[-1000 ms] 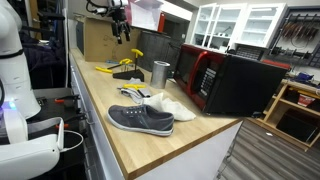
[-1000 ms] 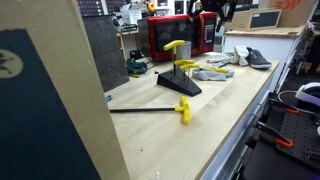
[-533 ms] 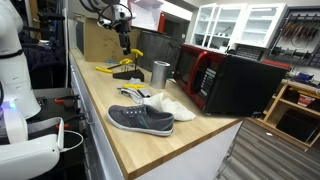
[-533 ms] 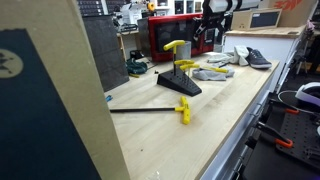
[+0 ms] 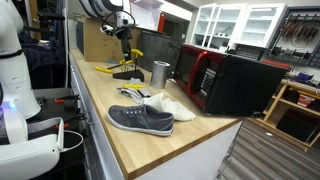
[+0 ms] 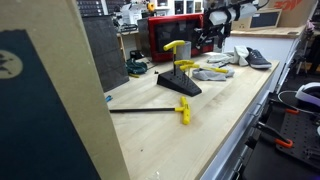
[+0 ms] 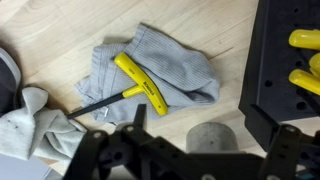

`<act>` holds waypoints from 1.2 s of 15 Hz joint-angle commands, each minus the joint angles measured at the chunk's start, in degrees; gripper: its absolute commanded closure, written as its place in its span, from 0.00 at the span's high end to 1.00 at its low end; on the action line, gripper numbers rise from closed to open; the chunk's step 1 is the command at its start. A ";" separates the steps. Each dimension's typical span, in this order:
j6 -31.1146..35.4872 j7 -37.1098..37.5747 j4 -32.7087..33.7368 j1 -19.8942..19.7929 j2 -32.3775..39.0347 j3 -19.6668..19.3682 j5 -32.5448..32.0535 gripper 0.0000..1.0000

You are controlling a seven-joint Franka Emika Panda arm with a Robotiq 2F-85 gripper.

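Note:
The yellow handle of the T-key [image 5: 133,86] [image 7: 145,86] is lying on the crumpled grey cloth. My gripper needs to go there next and close around the middle of the handle.
My gripper [image 7: 214,126] comes in from the bottom of the wrist view, dark and blurred, its fingers spread wide and holding nothing. It hangs above the wooden counter in both exterior views [image 5: 125,38] [image 6: 213,28]. Below it lies a yellow-handled T-key [image 7: 138,84] on a crumpled grey cloth [image 7: 170,62]. A grey metal cup [image 7: 215,138] stands right under the jaws and also shows in an exterior view [image 5: 160,72]. A black tool stand [image 7: 285,70] with yellow handles is to the right.
A grey shoe [image 5: 140,119] and a white sock [image 5: 168,106] lie near the counter's front. A red and black microwave [image 5: 232,82] stands at the back. Another yellow T-key [image 6: 160,110] lies by the stand [image 6: 180,82]. A cardboard box [image 5: 100,40] stands behind.
The gripper has come down from high above the counter toward the cup and the cloth, shifting slightly sideways. Nothing on the counter has moved.

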 commanded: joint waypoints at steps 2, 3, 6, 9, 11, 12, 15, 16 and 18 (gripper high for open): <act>0.22 0.59 -0.03 -0.62 1.16 -0.52 -3.01 1.00; 0.16 0.04 -0.23 -1.04 1.41 -0.98 -4.12 1.00; 0.47 -2.30 -1.32 -2.24 2.10 -3.32 -7.13 1.00; 1.22 -11.23 -2.63 -1.05 3.51 -7.18 -1.50 1.00; -0.16 -19.26 -2.89 -0.55 4.10 -9.20 4.16 1.00; -0.95 -22.97 -2.89 -0.79 4.17 -10.03 6.36 1.00; -3.51 -31.89 -1.89 -1.68 4.83 -12.15 10.48 1.00; -4.05 -33.84 -1.43 -1.92 5.15 -12.80 11.12 1.00; -5.49 -36.61 -0.30 -2.34 6.07 -13.76 11.54 1.00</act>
